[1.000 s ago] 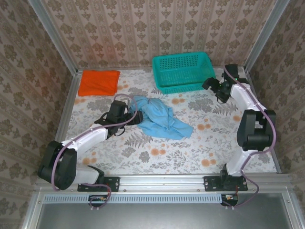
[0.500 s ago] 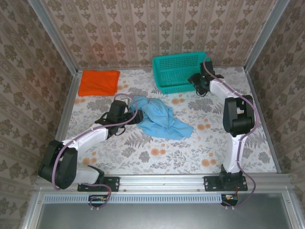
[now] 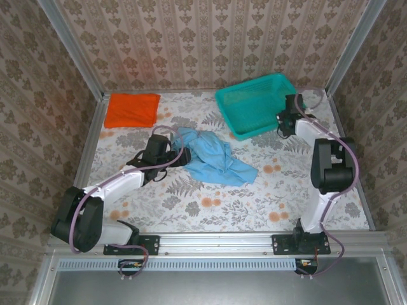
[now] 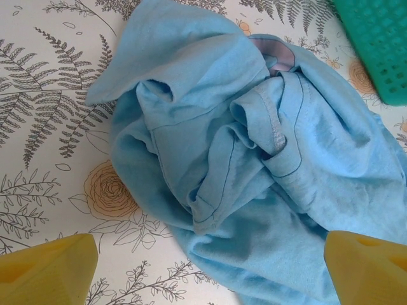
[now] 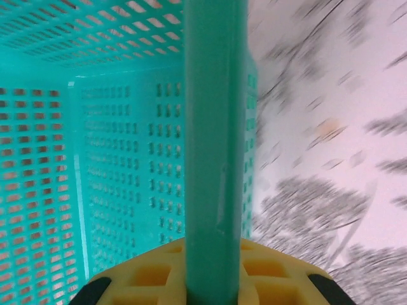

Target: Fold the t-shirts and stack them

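Next, my right gripper sets the teal basket free, letting go of it in the table's back corner (image 3: 308, 97) that lies farthest from the orange t-shirt.
The light blue t-shirt (image 3: 215, 159) lies crumpled in the middle of the table, its collar and seams clear in the left wrist view (image 4: 254, 159). My left gripper (image 3: 180, 157) is open at the shirt's left edge, just above it; the yellow fingertips (image 4: 51, 270) stand wide apart on either side of the cloth. The orange t-shirt (image 3: 132, 109) lies folded flat at the back left. My right gripper (image 3: 287, 118) is shut on the front rim of the teal basket (image 5: 213, 127), near its right end.
The teal mesh basket (image 3: 254, 105) sits skewed at the back right, close to the back wall. Patterned walls close in the table on three sides. Bare floral tablecloth (image 3: 210, 203) lies in front of the blue shirt.
My right gripper swung in to the basket, closed on its rim, and the basket has shifted right and turned. The left arm and both shirts have not moved.
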Controlling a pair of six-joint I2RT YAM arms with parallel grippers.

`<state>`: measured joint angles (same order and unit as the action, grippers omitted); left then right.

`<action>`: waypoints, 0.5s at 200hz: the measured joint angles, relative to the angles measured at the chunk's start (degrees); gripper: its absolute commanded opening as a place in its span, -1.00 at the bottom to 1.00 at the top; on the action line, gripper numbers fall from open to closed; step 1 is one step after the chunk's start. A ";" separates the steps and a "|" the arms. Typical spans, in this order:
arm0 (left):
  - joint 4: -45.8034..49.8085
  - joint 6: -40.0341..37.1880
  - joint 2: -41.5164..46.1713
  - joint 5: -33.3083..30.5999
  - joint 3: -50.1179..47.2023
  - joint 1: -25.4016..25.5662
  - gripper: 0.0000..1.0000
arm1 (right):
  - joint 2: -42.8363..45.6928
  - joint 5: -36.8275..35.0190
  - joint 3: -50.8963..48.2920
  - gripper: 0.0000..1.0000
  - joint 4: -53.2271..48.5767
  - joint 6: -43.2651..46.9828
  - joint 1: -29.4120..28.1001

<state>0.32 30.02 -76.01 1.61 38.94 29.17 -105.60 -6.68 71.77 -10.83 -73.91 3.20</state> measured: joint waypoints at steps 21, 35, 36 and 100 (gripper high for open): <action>0.00 0.02 0.00 0.15 0.00 0.00 0.86 | 3.58 -2.60 -3.87 -1.00 -0.02 -2.10 4.46; -0.02 0.02 0.00 0.17 0.00 0.00 0.86 | 4.46 -4.13 -4.79 -0.99 0.00 -3.50 7.04; -0.02 0.02 0.00 0.20 0.00 0.00 0.86 | 4.48 -4.20 -4.79 -0.99 -0.02 -3.56 7.17; -0.07 0.00 0.00 0.17 0.00 0.00 0.86 | 2.08 -7.10 -0.61 -0.95 -0.04 -4.48 10.49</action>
<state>0.25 30.02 -76.01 1.78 38.94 29.17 -103.53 -13.78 71.16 -10.87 -78.39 13.69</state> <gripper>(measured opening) 0.932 0.165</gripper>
